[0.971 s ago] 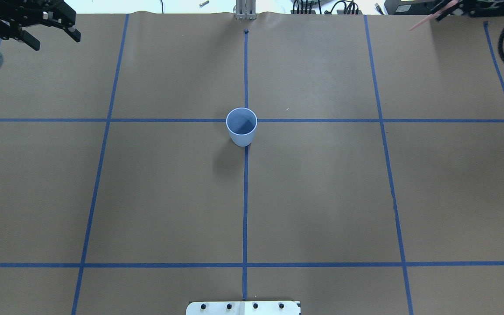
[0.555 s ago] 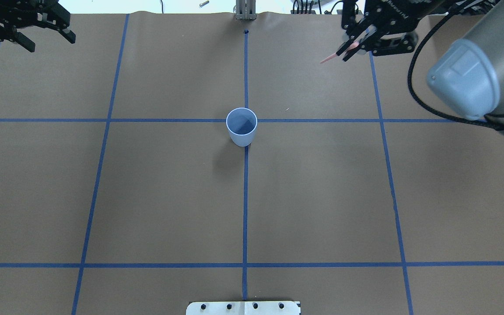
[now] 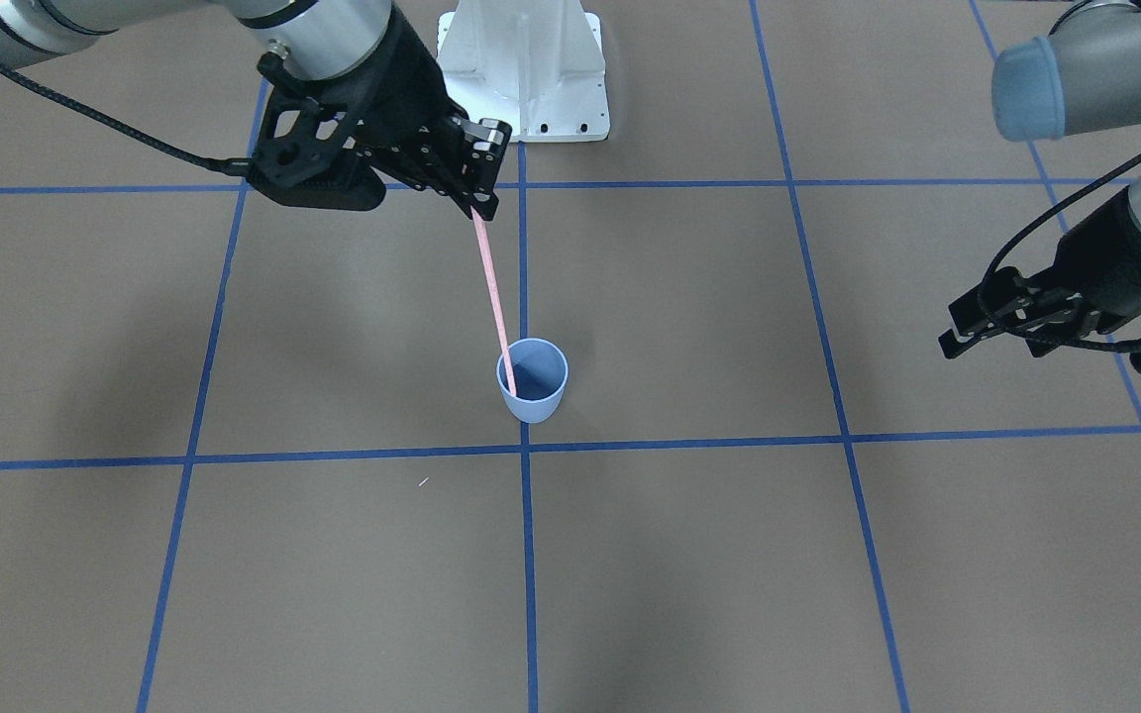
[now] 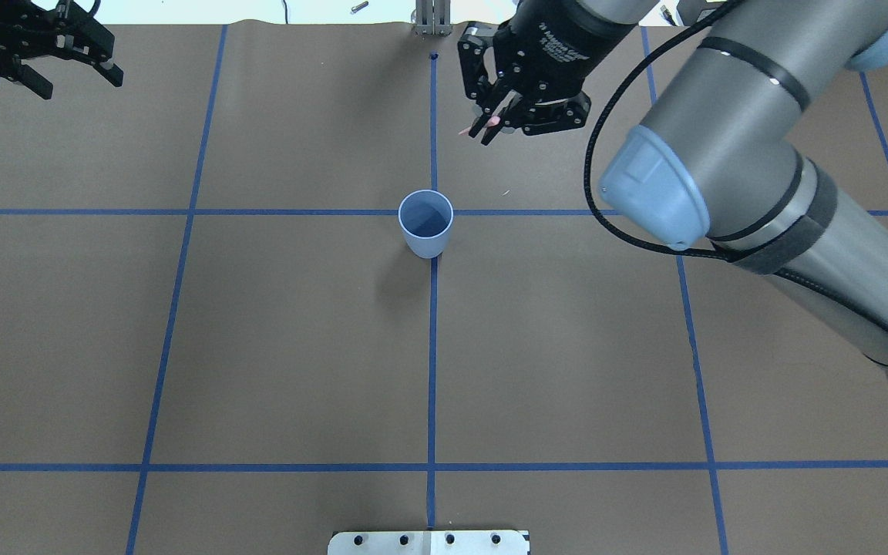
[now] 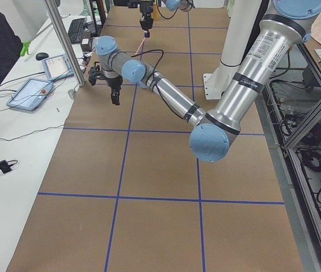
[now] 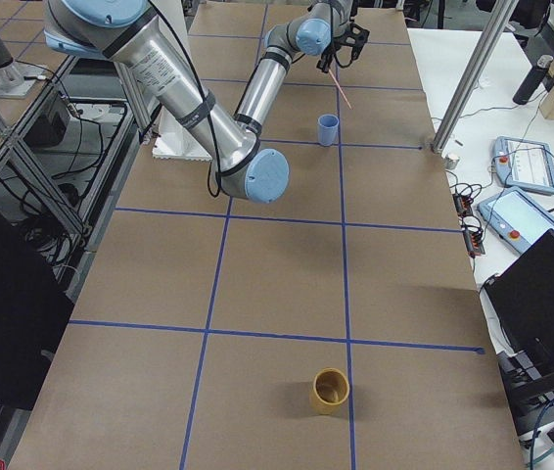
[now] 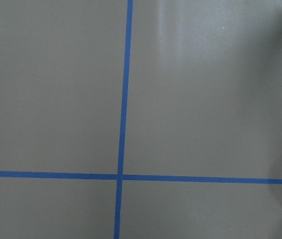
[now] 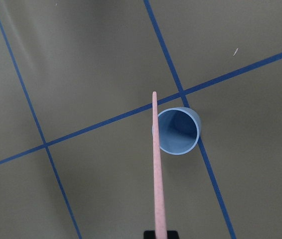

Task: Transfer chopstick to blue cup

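My right gripper holds the salmon-pink chopstick. It will let go of it with its lower tip inside the blue cup [image 3: 534, 391] [image 8: 181, 124] near the tape crossing.
The blue cup [image 4: 425, 223] stands upright at the table's middle on a tape crossing; it also shows in the front view [image 3: 532, 381] and the right wrist view [image 8: 178, 131]. My right gripper [image 4: 490, 125] is shut on the upper end of the salmon-pink chopstick [image 3: 491, 287], held in the air and pointing steeply down. In the right wrist view the chopstick [image 8: 156, 164] has its tip beside the cup's rim, outside the cup. My left gripper [image 4: 74, 77] is open and empty at the far left corner, also seen in the front view [image 3: 962, 322].
The white robot base plate [image 3: 521, 79] sits at the near edge. An ochre cup [image 6: 332, 390] stands far off at the table's right end. Blue tape lines [image 7: 123, 99] grid the brown table. A side bench with tablets [image 5: 30, 93] and a metal post [image 5: 64, 45] lies beyond the far edge.
My right arm swung in from the far right corner toward the centre, carrying the chopstick nearer the cup. My left gripper drifted slightly left.
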